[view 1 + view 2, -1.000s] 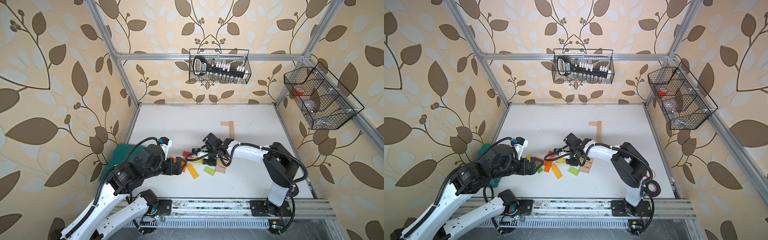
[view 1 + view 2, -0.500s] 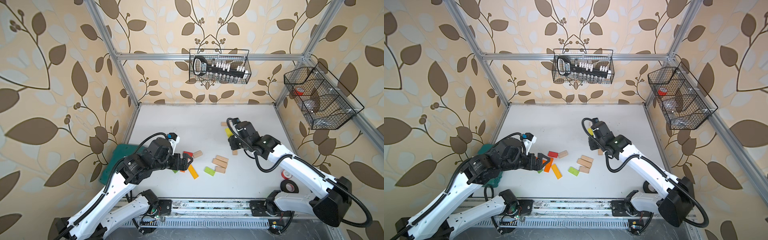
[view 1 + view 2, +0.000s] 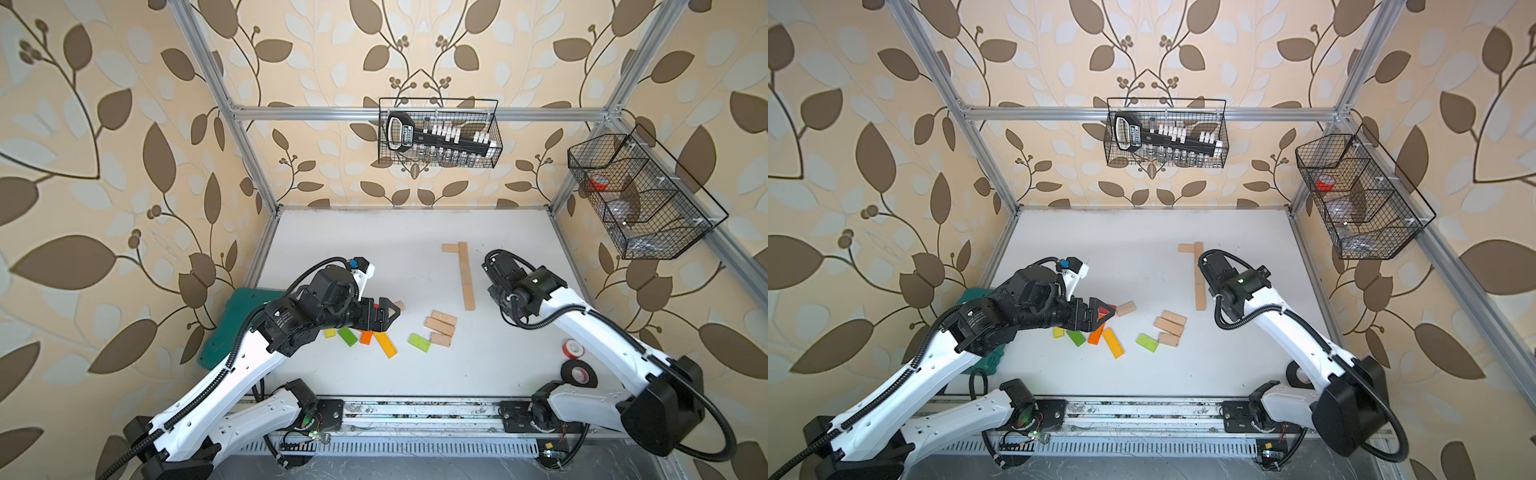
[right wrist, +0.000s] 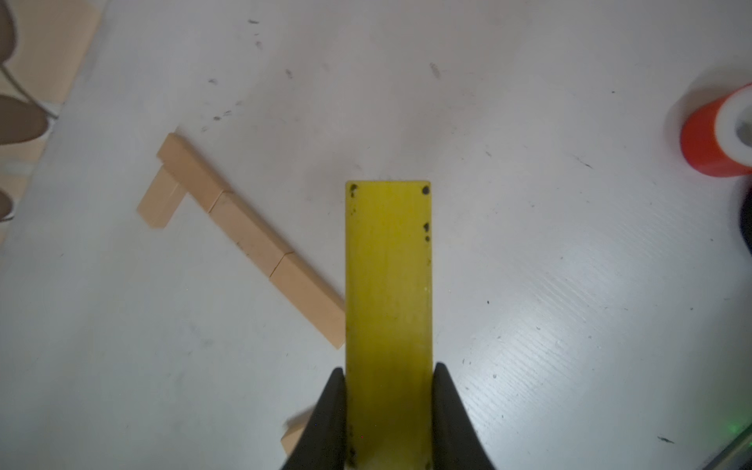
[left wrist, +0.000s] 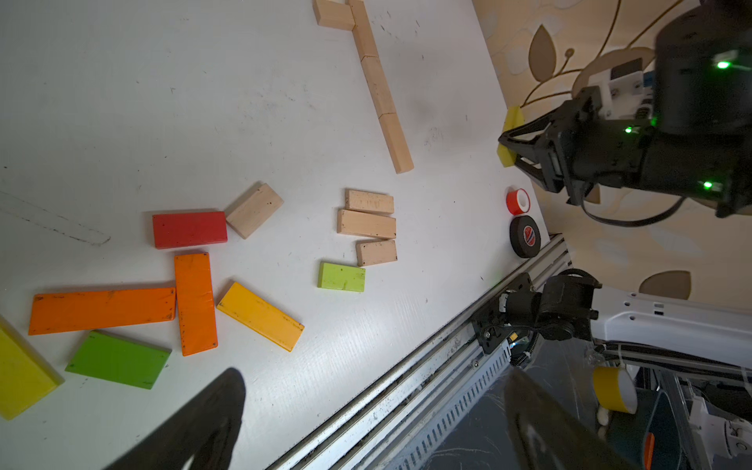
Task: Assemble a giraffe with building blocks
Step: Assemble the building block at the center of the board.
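The robot's right gripper should release the yellow plank on the table (image 3: 496,304) (image 4: 409,254) beside the lower end of the L-shaped pale line. The plank is now held well above the table and needs to be lowered first.
My right gripper (image 4: 388,370) is shut on a long yellow plank (image 4: 388,285), held well above the table beside the lower end of an L-shaped line of pale building blocks (image 4: 244,232), which shows in both top views (image 3: 464,274) (image 3: 1199,276). Loose blocks lie mid-table: four pale ones (image 5: 366,224), a light green one (image 5: 341,277), a red one (image 5: 189,229), orange ones (image 5: 195,303) and a yellow-orange one (image 5: 260,316). My left gripper (image 3: 388,318) hovers open over the coloured blocks, with nothing between its fingers (image 5: 228,390).
A dark green case (image 3: 237,328) lies at the table's left edge under my left arm. A red tape roll (image 3: 572,348) and a black one (image 3: 578,374) sit at the front right. Wire baskets hang on the back wall (image 3: 438,133) and right wall (image 3: 640,199).
My right arm has carried the yellow plank from the loose pile to the right side of the pale line. My left gripper has moved right over the coloured blocks, still open.
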Robot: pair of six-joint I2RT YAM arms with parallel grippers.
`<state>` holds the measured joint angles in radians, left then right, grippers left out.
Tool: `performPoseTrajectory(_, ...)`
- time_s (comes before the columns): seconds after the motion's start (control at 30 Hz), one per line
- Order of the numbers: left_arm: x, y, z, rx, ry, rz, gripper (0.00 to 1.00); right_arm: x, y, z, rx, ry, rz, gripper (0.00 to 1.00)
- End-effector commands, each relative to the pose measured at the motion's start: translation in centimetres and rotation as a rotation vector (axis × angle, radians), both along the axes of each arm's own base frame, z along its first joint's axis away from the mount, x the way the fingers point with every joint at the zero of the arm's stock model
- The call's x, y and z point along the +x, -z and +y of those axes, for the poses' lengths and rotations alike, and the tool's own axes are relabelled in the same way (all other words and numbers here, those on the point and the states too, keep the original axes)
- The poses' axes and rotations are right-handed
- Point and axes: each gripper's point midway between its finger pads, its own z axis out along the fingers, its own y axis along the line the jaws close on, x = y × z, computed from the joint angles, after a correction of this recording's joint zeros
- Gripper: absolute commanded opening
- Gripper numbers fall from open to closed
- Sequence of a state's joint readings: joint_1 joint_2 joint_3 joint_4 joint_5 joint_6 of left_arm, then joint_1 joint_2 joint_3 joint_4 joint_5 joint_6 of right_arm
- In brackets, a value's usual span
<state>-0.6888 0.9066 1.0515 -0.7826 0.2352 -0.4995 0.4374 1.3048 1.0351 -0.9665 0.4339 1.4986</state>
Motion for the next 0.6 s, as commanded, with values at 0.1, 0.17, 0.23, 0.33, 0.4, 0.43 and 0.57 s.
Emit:
performPoseTrajectory(0.1,0.9,-2.2,-1.3,-0.05,0.016,-0.05,0.99,1.1,3.0,-2.3,0.13,0.369,-0.052,0.0)
performPoseTrajectory(0.17,1.0,-2.0,-1.3,-0.044,0.015,-0.045,0.99,1.6,4.3,-2.5,0.148,0.421,-0.052,0.0)
performPoseTrajectory(0.23,1.0,-1.9,-1.2,-0.038,0.014,-0.044,0.99,1.9,5.4,-2.4,0.15,0.455,-0.029,0.0)
performPoseTrajectory(0.33,1.0,-1.6,-1.2,-0.028,0.014,-0.038,0.99,2.6,7.3,-1.7,0.165,0.486,0.008,0.0)
performPoseTrajectory(0.4,1.0,-1.4,-1.1,-0.024,0.012,-0.034,0.99,2.9,8.4,-1.2,0.183,0.506,0.029,0.0)
performPoseTrajectory(0.43,1.0,-1.4,-1.1,-0.022,0.011,-0.034,0.99,3.2,9.0,-0.9,0.198,0.512,0.039,0.0)
performPoseTrajectory(0.57,1.0,-1.2,-1.0,-0.017,0.005,-0.032,0.99,3.9,11.0,0.4,0.245,0.534,0.067,0.0)
